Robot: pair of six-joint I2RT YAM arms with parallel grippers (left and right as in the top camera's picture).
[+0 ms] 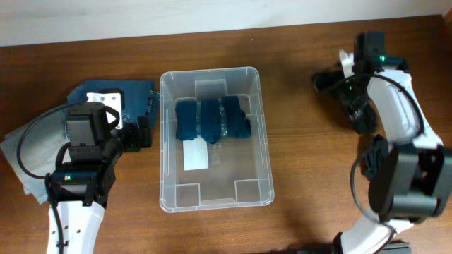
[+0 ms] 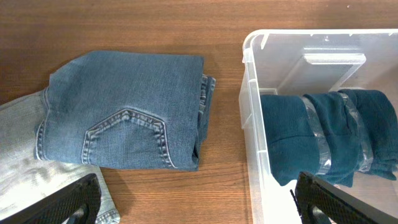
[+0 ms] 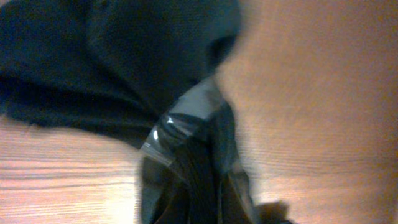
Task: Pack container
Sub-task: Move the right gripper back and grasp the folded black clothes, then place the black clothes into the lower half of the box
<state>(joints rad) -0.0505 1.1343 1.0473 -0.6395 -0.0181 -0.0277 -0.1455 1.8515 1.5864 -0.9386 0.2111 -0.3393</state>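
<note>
The robot's right gripper should release the black cloth bundle inside the clear container [image 1: 217, 173], in front of the dark teal cloth roll.
The clear container [image 1: 164, 141] stands mid-table, with a taped dark teal cloth roll [image 1: 212, 120] and a white label [image 1: 195, 156] on its base. In the left wrist view its wall [image 2: 255, 124] and the teal roll [image 2: 323, 134] are on the right. My left gripper [image 2: 199, 202] is open and empty, to the left of the container. Folded blue jeans [image 2: 124, 112] lie just left of the container. My right gripper [image 1: 351, 85] is at the far right, shut on a black taped cloth bundle [image 3: 124, 68]; its fingers are hidden in the cloth [image 3: 199, 205].
Pale grey jeans [image 1: 21, 152] lie at the far left, partly under the blue jeans, and also show in the left wrist view [image 2: 25, 162]. Bare wood [image 1: 311, 169] lies between the container and the right arm. The table's back edge meets a pale wall [image 1: 212, 14].
</note>
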